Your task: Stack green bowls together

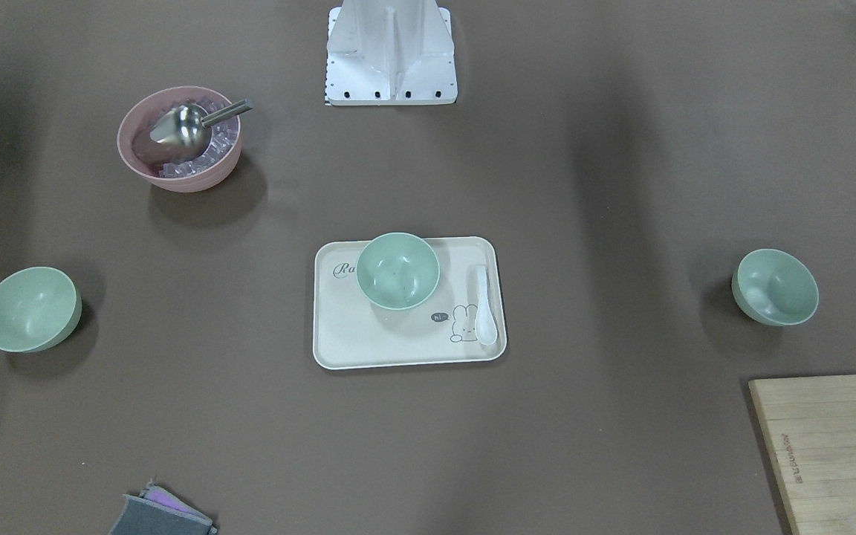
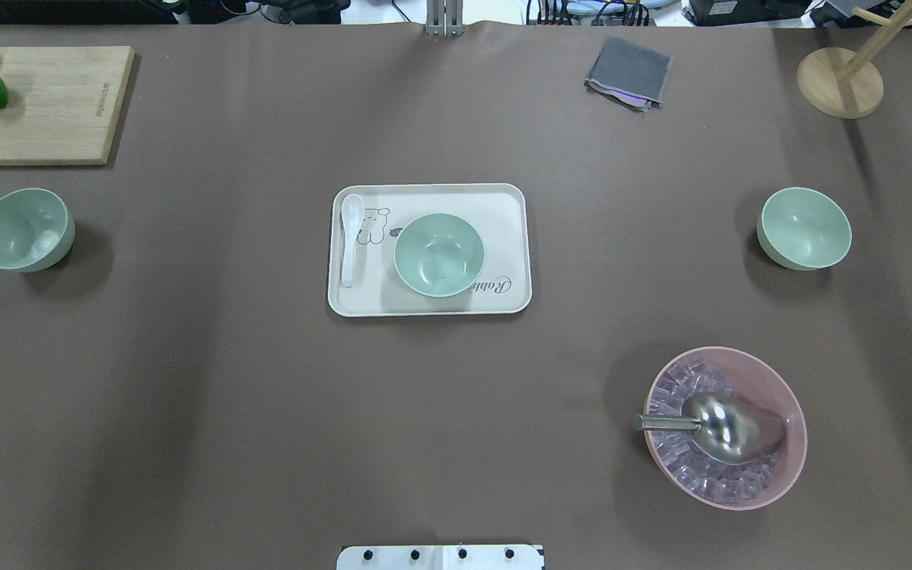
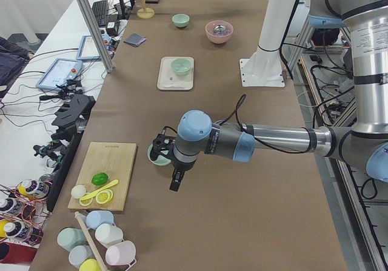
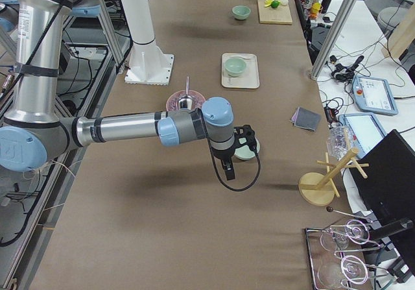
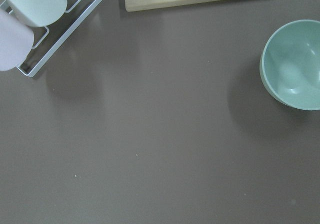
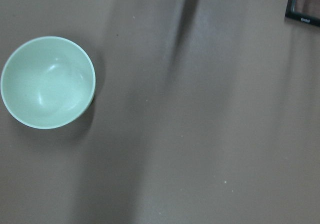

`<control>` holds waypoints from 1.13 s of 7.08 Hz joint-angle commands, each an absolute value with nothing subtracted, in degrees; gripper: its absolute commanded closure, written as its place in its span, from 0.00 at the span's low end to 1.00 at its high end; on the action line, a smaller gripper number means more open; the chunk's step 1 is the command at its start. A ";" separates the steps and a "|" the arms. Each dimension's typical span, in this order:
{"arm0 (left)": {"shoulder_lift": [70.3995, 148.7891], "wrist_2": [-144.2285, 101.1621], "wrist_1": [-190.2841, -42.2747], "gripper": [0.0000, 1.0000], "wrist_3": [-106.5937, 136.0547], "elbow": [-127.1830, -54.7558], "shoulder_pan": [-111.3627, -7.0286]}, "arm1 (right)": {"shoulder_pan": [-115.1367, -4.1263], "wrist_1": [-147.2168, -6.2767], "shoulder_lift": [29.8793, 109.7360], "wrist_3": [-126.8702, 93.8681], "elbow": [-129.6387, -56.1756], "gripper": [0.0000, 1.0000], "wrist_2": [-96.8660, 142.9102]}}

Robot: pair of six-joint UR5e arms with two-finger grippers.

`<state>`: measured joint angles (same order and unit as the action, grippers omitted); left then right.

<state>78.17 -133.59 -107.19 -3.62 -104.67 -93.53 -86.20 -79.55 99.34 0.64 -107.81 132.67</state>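
The robot's left gripper will close on the rim of the pale green bowl by the cutting board, on the bowl's side [image 1: 816,290] [image 5: 261,67] farthest from the cream tray.
Three pale green bowls stand apart. One [image 2: 439,255] sits on the cream tray [image 2: 432,198] at the table's middle. One [image 2: 24,229] is at my left by the cutting board, and shows in the left wrist view [image 5: 295,66]. One [image 2: 804,228] is at my right, and shows in the right wrist view [image 6: 47,82]. My left gripper [image 3: 161,149] hangs to the outer side of the left bowl [image 3: 159,159]. My right gripper [image 4: 245,137] hangs to the outer side of the right bowl [image 4: 249,151]. Both grippers show only in the side views, so I cannot tell whether they are open or shut.
A pink bowl [image 2: 725,427] with ice cubes and a metal scoop stands near right. A white spoon [image 2: 349,237] lies on the tray. A cutting board [image 2: 44,107] with fruit is far left, a grey cloth [image 2: 628,71] and wooden stand [image 2: 840,79] far right. A cup rack [image 5: 30,13] is beside the board.
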 commanded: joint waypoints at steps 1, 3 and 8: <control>81.79 -129.15 -125.08 0.01 -2.21 -100.06 -93.43 | -84.74 -74.37 96.17 -8.37 -108.19 0.00 134.20; 85.94 -129.81 -126.47 0.01 0.88 -93.63 -90.81 | -77.90 -69.62 92.56 -19.39 -107.75 0.00 132.89; 95.96 -129.11 -129.55 0.02 24.51 -76.66 -74.01 | -69.97 -68.82 91.23 -27.93 -103.27 0.00 127.88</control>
